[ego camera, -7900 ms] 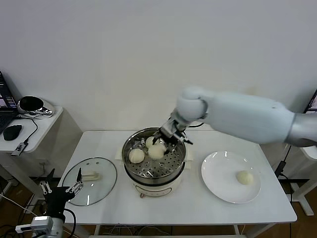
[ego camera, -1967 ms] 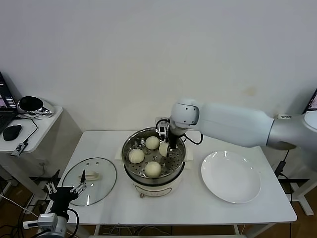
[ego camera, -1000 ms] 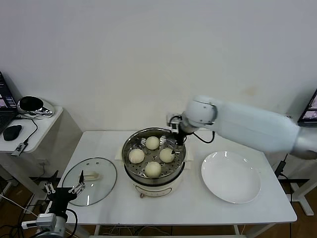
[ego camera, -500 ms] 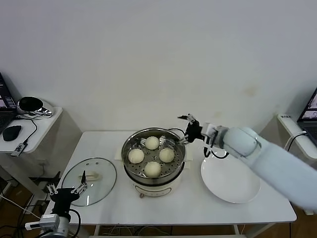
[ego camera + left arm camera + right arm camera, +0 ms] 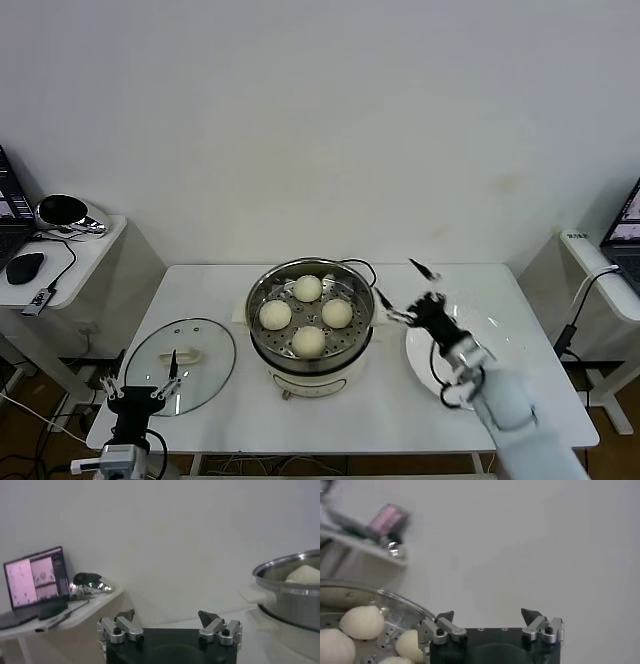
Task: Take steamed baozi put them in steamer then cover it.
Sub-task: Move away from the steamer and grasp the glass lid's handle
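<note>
Next, my left gripper goes to the raised bar of the cream handle (image 5: 178, 356) and closes there to lift the cover.
The steamer (image 5: 352, 350) stands mid-table with its perforated tray showing. Four baozi lie in it: far (image 5: 308, 288), left (image 5: 274, 315), right (image 5: 337, 313), near (image 5: 309, 341). The cover (image 5: 182, 362), a glass lid with a cream handle, lies flat on the table left of the steamer. My right gripper (image 5: 400, 287) is open and empty, just right of the steamer, over the plate's left edge. In the right wrist view (image 5: 490, 616) it is open, with baozi (image 5: 362, 621) to one side. My left gripper (image 5: 140, 386) is open at the table's near left edge, by the cover. In the left wrist view (image 5: 169, 617) it is open, with the steamer (image 5: 295, 597) at the right edge.
A white plate (image 5: 505, 345) lies right of the steamer, with nothing on it. The steamer's black cord (image 5: 362, 268) runs behind the pot. A side table (image 5: 70, 258) with a mouse and a laptop (image 5: 37, 577) stands at the far left.
My right arm set the last baozi in the steamer, let go, and drew back to the right and towards me, over the plate. The left gripper shifted slightly.
</note>
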Robot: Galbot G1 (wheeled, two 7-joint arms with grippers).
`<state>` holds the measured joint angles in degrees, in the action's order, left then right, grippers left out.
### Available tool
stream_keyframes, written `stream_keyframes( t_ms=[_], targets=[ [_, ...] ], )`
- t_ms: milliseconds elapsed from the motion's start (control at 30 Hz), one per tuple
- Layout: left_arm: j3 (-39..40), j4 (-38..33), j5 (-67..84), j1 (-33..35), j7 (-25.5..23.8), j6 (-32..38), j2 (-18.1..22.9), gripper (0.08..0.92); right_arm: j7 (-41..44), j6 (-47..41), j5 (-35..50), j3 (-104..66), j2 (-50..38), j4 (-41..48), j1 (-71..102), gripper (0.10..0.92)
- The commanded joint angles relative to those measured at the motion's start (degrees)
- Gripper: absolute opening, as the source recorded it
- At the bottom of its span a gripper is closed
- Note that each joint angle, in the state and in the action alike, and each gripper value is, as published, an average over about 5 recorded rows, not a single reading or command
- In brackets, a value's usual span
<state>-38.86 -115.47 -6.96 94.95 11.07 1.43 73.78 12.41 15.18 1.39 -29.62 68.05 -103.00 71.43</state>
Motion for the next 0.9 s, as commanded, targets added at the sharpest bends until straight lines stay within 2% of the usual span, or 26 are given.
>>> stream_keyframes(
  t_ms=[33, 133, 267, 433, 700, 900],
  targets=[
    [-5.68, 8.37, -28.68, 4.95, -0.02, 3.56, -7.03, 0.823, -4.02, 6.25, -3.57, -19.40, 13.13, -3.77, 17.95, 0.823],
    [-7.58, 13.90, -34.57, 6.57, 0.10, 5.14, -10.90, 0.823, -6.03, 5.07, -2.69, -20.70, 14.14, -4.64, 19.41, 0.823],
    [-7.14, 19.92, -47.00, 4.92, 2.28, 8.39, -13.27, 0.823, -8.88, 3.28, -1.24, -22.29, 14.93, -5.65, 19.81, 0.823],
    [-3.30, 22.67, -55.56, -1.15, 2.80, 9.10, -13.88, 0.823, -10.94, 1.94, -0.09, -23.21, 15.75, -7.35, 20.20, 0.823],
    [2.74, 23.75, -58.05, -7.44, 2.43, 7.92, -12.91, 0.823, -12.69, 2.10, 2.04, -24.09, 16.79, -8.62, 21.44, 0.823],
    [4.62, 28.05, -58.63, -13.54, 2.26, 6.95, -13.15, 0.823, -13.71, 2.26, 2.35, -25.24, 16.86, -8.39, 20.98, 0.823]
  ],
)
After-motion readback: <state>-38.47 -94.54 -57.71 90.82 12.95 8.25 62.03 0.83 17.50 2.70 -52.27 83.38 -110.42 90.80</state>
